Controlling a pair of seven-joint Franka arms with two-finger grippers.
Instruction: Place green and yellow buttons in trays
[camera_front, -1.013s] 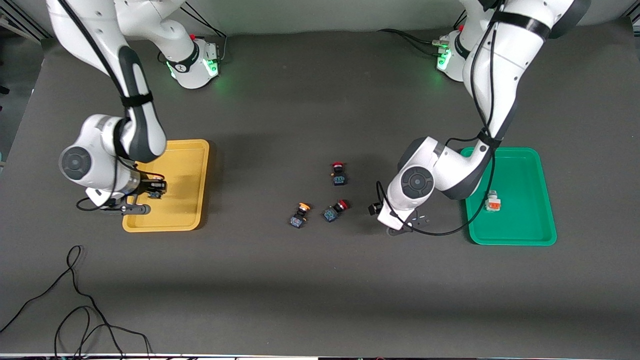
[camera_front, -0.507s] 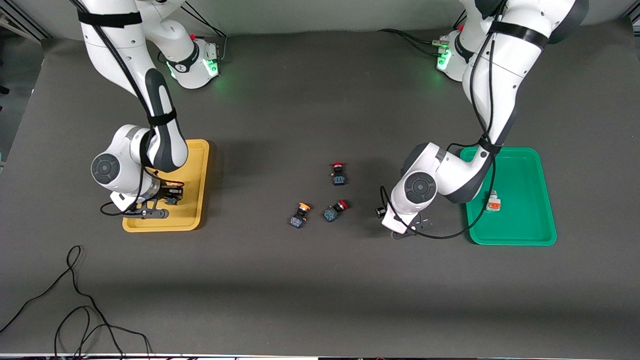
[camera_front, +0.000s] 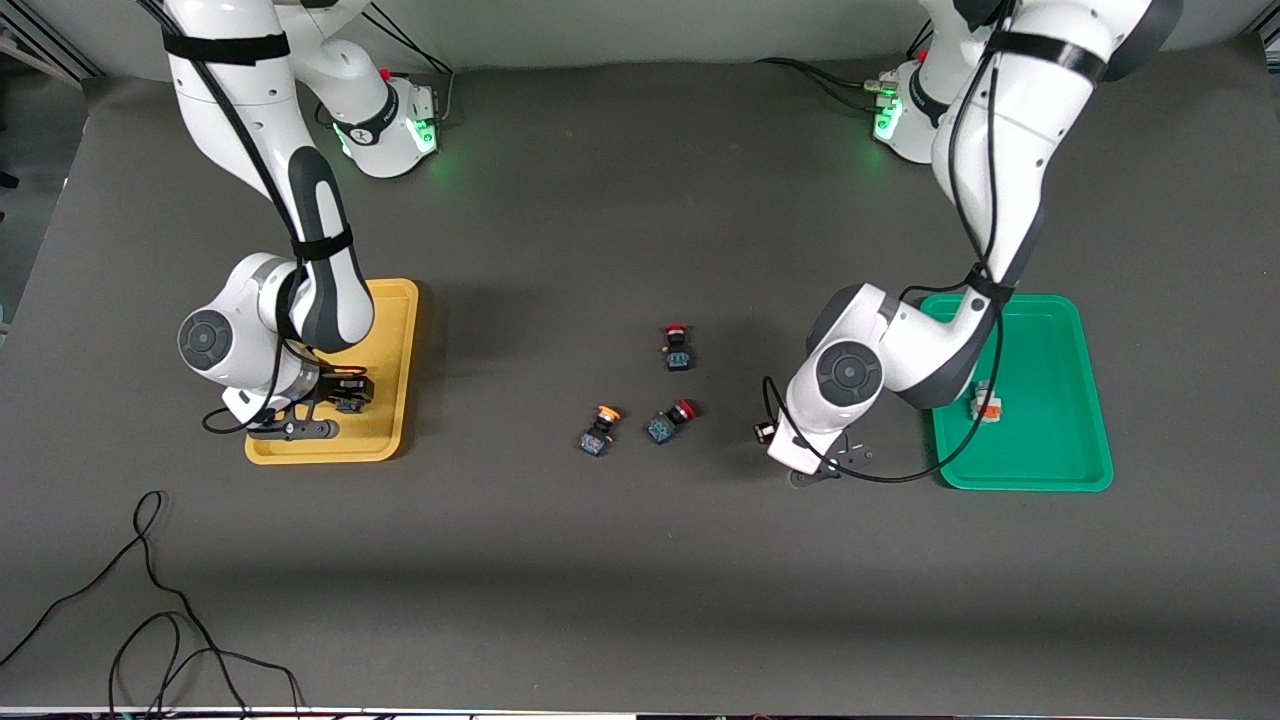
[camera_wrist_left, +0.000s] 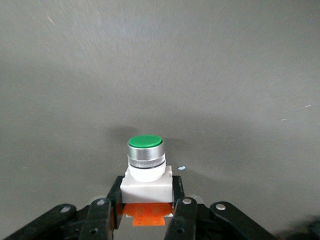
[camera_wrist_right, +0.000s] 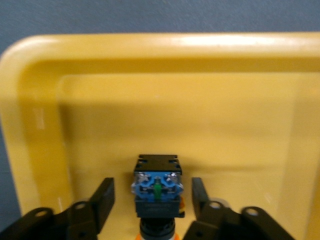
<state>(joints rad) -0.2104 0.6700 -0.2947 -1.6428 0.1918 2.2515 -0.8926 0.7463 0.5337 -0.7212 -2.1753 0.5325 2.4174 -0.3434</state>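
Observation:
Next, I let go of the green-capped white block, now over the bare table, with my left gripper on the green tray's bottom beside the other white block (camera_front: 1036, 403).
My right gripper (camera_front: 343, 392) is low over the yellow tray (camera_front: 388, 330), open, with its fingers on either side of a dark switch with a blue end (camera_wrist_right: 156, 186) that lies on the yellow tray's floor (camera_wrist_right: 150, 115); my right gripper (camera_wrist_right: 152, 196) does not touch it. My left gripper (camera_front: 812, 455) is over the bare table beside the green tray (camera_front: 1040, 445). In the left wrist view it (camera_wrist_left: 147, 194) is shut on a white block with an orange face and a green cap (camera_wrist_left: 145, 167). Another white block with an orange face (camera_front: 986, 402) lies in the green tray. A yellow-capped switch (camera_front: 598, 430) lies mid-table.
Two red-capped dark switches (camera_front: 677, 347) (camera_front: 669, 420) lie on the table near the yellow-capped one. A loose black cable (camera_front: 150, 600) lies near the front edge at the right arm's end.
My right gripper has moved inward over the yellow tray, and the dark switch now lies between its open fingers. My left gripper has shifted slightly toward the green tray with its block.

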